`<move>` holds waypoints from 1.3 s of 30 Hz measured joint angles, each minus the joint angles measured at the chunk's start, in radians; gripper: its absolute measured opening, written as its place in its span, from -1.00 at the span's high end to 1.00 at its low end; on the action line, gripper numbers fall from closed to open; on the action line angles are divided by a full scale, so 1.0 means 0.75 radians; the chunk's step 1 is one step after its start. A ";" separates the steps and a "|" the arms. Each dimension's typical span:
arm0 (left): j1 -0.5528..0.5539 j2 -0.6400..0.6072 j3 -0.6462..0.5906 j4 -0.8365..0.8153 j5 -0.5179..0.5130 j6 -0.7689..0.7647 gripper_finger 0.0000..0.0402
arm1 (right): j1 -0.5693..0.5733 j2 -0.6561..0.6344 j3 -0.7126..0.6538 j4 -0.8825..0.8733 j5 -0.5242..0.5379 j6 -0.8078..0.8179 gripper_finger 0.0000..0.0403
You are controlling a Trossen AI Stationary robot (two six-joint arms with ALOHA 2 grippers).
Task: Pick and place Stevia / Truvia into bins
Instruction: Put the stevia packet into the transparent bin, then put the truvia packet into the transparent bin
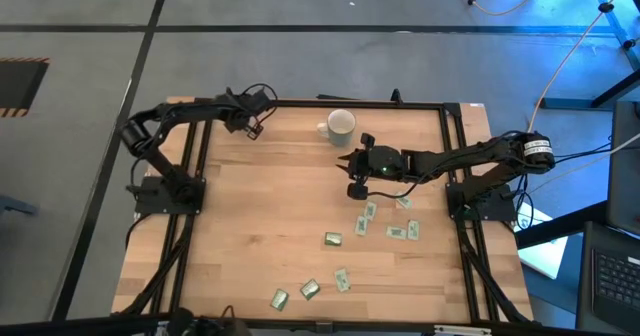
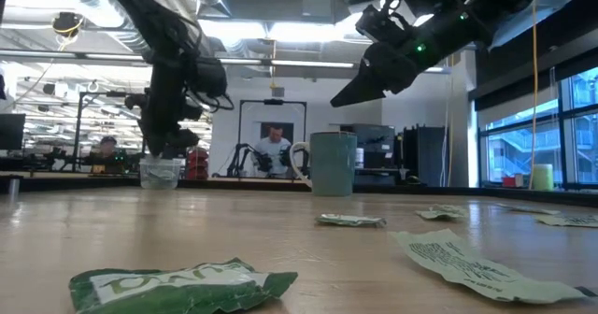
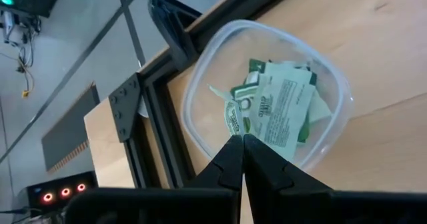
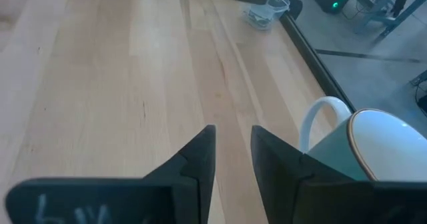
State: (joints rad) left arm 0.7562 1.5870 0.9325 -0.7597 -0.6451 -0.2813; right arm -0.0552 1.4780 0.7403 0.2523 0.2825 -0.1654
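Observation:
My right gripper will next close on the lone sachet [image 1: 333, 239] in the middle of the table, between the mug and the sachets by the near edge.
The clear plastic cup [image 3: 267, 104] stands at the table's far left corner with several green and white sachets [image 3: 280, 107] lying inside it. My left gripper [image 3: 243, 139] hovers shut right above the cup [image 2: 161, 172], holding a sachet. The pale green mug [image 1: 341, 126] stands upright near the far edge. My right gripper [image 4: 232, 132] is open and empty, raised off the table [image 2: 350, 94] just in front of the mug [image 4: 373, 151]. Several loose sachets [image 1: 369, 213] lie flat on the near right part of the table.
Loose sachets lie spread toward the near edge [image 1: 309, 289] and close to the low camera [image 2: 182, 286]. A black frame [image 1: 455, 156] runs around the wooden table. Bare wood [image 1: 260, 206] lies between the two arms. People sit in the room beyond [image 2: 274, 146].

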 joint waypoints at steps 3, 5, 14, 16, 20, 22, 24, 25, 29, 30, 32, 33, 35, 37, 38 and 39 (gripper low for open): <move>-0.001 0.025 0.000 0.001 0.001 0.005 0.97 | 0.000 0.000 0.000 0.000 0.000 0.000 0.50; 0.000 0.036 0.000 0.001 0.001 0.009 0.94 | 0.000 0.000 0.000 -0.001 0.000 0.000 0.50; -0.001 0.025 0.000 0.001 -0.027 0.045 0.68 | 0.000 0.001 0.000 -0.001 0.000 0.000 0.50; -0.001 0.006 0.000 0.001 -0.051 0.045 0.62 | 0.000 0.000 0.000 -0.001 0.000 0.000 0.50; -0.003 -0.056 0.022 0.001 -0.026 0.067 0.54 | 0.000 0.001 0.000 -0.002 0.000 0.000 0.50; -0.011 -0.098 0.040 0.000 0.017 0.069 0.53 | 0.000 0.000 0.000 -0.002 0.000 0.000 0.50; -0.025 -0.147 0.057 0.003 0.057 0.068 0.52 | 0.000 0.000 0.000 -0.002 0.000 0.000 0.50; -0.035 -0.180 0.061 0.009 0.075 0.068 0.52 | 0.000 0.001 0.000 -0.002 0.000 0.000 0.50; -0.092 -0.326 0.054 0.110 0.217 0.069 0.52 | 0.000 0.000 0.000 -0.002 0.000 0.000 0.50; -0.115 -0.367 0.045 0.147 0.278 0.075 0.52 | 0.000 0.001 0.000 -0.002 0.000 0.000 0.50; -0.175 -0.441 0.010 0.235 0.415 0.083 0.52 | 0.002 0.000 0.000 -0.002 -0.001 -0.002 0.50; -0.210 -0.475 -0.016 0.293 0.483 0.103 0.52 | 0.003 0.000 0.000 -0.002 -0.013 -0.008 0.50; -0.289 -0.541 -0.087 0.434 0.614 0.140 0.52 | 0.005 0.001 0.000 -0.004 -0.049 -0.032 0.50; -0.377 -0.597 -0.175 0.595 0.704 0.151 0.52 | 0.014 0.000 0.000 -0.004 -0.096 -0.051 0.50; -0.422 -0.621 -0.226 0.678 0.728 0.148 0.52 | 0.021 0.000 0.000 -0.004 -0.126 -0.065 0.50; -0.469 -0.642 -0.280 0.762 0.742 0.138 0.52 | 0.029 0.000 0.000 -0.005 -0.162 -0.071 0.50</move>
State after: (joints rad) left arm 0.4046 1.1053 0.7229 -0.1885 -0.0885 -0.1781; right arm -0.0333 1.4782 0.7403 0.2489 0.1609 -0.2185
